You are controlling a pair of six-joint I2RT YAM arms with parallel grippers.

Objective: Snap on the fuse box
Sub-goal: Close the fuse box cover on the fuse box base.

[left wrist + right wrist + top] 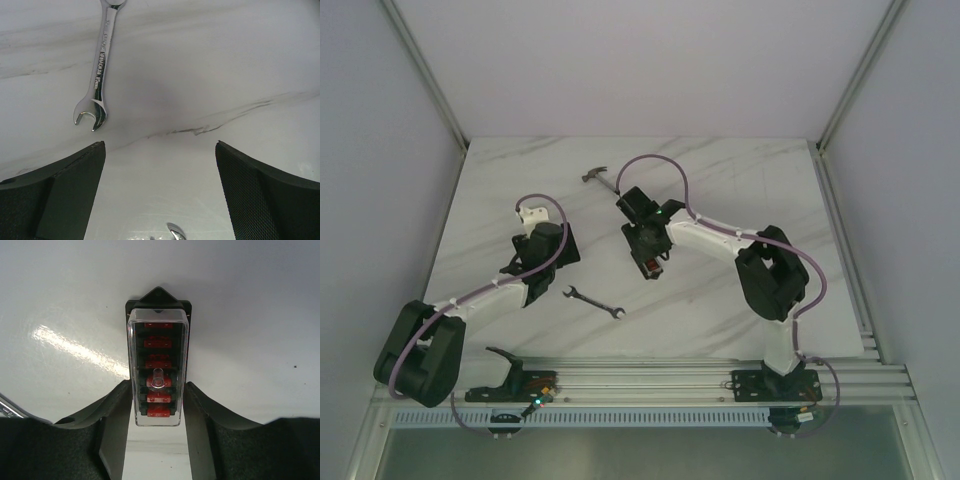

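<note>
Next, my right gripper sets the fuse box down on the marble [646,259] between the hammer and the wrench.
The fuse box [158,355] is a small black box with a row of red fuses, and a clear cover sits over it. It is held by my right gripper just over the marble table [740,180] near the middle, where it also shows in the top view [651,264]. My right gripper [158,386] is over its far end with both fingers pressed against the cover's sides; in the top view this gripper [646,246] is at the centre. My left gripper [160,155] is wide open and empty, low over bare table at the left [552,258].
A silver open-ended wrench [592,300] lies in front of the left gripper and shows in the left wrist view [98,75]. A small hammer [600,178] lies at the back, behind the right gripper. Metal frame rails run along the near and right edges.
</note>
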